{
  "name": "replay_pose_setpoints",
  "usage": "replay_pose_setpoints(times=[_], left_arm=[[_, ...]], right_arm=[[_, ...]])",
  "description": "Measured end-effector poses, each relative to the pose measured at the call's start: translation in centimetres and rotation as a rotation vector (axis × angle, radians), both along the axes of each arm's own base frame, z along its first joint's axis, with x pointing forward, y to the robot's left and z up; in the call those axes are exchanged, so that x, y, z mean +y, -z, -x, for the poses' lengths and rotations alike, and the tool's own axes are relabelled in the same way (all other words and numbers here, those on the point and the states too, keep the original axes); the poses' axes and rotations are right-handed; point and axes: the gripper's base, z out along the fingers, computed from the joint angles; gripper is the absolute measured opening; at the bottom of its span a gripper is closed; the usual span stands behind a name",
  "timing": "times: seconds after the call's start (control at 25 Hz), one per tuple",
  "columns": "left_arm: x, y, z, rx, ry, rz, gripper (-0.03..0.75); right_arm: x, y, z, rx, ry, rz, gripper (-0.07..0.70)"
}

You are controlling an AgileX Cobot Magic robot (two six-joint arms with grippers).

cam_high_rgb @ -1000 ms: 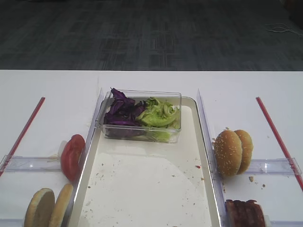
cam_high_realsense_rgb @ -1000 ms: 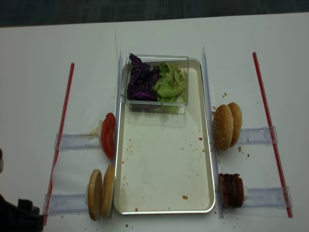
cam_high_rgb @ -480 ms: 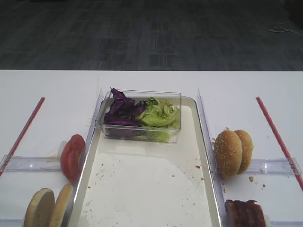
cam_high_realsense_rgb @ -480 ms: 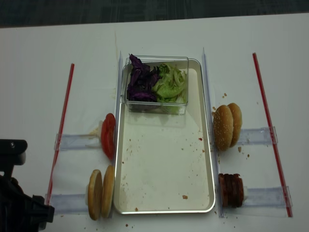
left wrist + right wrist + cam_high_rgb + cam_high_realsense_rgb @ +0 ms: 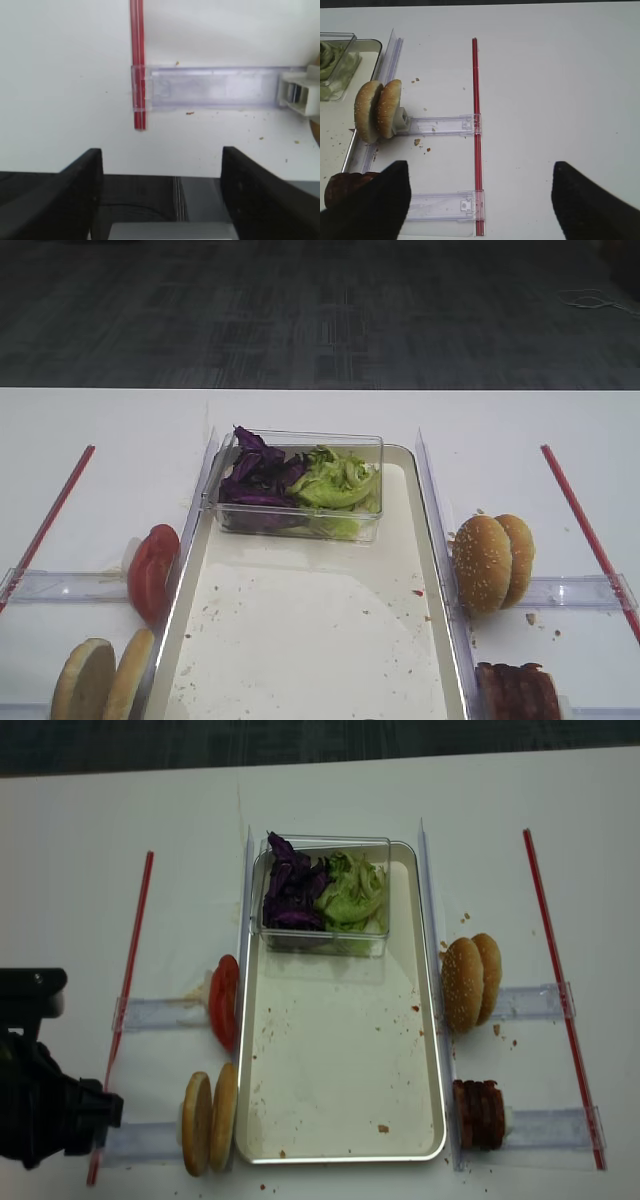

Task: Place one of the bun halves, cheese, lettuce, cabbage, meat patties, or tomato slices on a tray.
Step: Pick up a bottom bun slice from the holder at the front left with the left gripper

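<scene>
The robot's left gripper needs to next move to the top edge (image 5: 224,1109) of the plain bun half nearest the tray and close there.
The silvery tray (image 5: 340,1060) (image 5: 310,640) lies mid-table with a bare, crumb-flecked floor. A clear box at its far end holds purple cabbage (image 5: 290,885) and green lettuce (image 5: 355,895). Left of the tray stand the tomato slices (image 5: 224,1002) and two plain bun halves (image 5: 208,1120). The meat patties (image 5: 478,1113) (image 5: 345,185) stand on its right. The cheese is out of view. My left gripper (image 5: 160,155) is open and empty over the table's front edge, left of the bun halves. My right gripper (image 5: 480,167) is open and empty above the right red strip.
Sesame-seeded bun halves (image 5: 470,980) (image 5: 377,110) stand right of the tray. Red strips (image 5: 128,980) (image 5: 555,980) run along both sides, joined to clear plastic holders (image 5: 215,90) (image 5: 440,125). My left arm (image 5: 45,1110) fills the lower left corner.
My left arm has come in from the lower left corner and moved up and right, toward the plain bun halves. The food and tray have not moved.
</scene>
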Motion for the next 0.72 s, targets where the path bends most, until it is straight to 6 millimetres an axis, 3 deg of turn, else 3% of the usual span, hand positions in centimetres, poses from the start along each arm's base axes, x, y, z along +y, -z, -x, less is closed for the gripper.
replay_pose_setpoints(times=[0.24, 0.52, 0.72], left_arm=[[-0.1, -0.3, -2.9, 0.006, 0.000, 0.001, 0.491], [-0.3, -0.3, -3.1, 0.007, -0.013, 0.027, 0.491], [-1.9, -0.8, -3.1, -0.015, 0.032, 0.078, 0.491]], right_arm=[[0.0, 0.0, 0.0, 0.000, 0.000, 0.000, 0.608], [0.0, 0.0, 0.0, 0.000, 0.000, 0.000, 0.608], [0.0, 0.0, 0.0, 0.000, 0.000, 0.000, 0.608]])
